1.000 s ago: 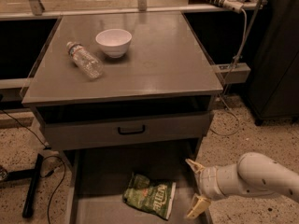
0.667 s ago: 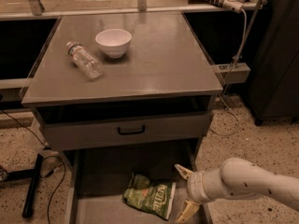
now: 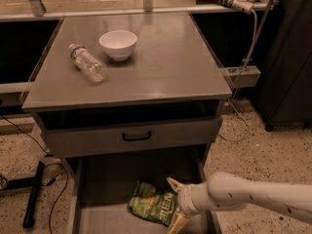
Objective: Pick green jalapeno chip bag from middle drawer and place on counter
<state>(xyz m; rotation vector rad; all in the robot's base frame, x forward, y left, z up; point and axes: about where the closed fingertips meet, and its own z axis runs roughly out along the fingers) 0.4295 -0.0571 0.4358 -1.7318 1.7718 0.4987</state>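
Observation:
The green jalapeno chip bag's end (image 3: 170, 206) nearest the white arm lies between my gripper's open fingers, so my gripper will close on it.
The green jalapeno chip bag (image 3: 152, 204) lies crinkled on the floor of the open middle drawer (image 3: 97, 189), near its front and right of centre. My gripper (image 3: 175, 203) comes in from the right on a white arm. Its two pale fingers stand apart, one at the bag's upper right edge and one below, right at the bag's right end. The fingers are open and hold nothing. The counter (image 3: 165, 67) is the grey top of the cabinet above.
A white bowl (image 3: 118, 44) and a clear plastic bottle (image 3: 88, 63) lying on its side rest on the counter's left half. A closed drawer front with a black handle (image 3: 136, 136) sits above the open drawer. Cables and a black stand leg (image 3: 33, 194) lie on the floor at left.
My gripper has moved left across the drawer, from its right side up to the bag's right end. The bag has not moved.

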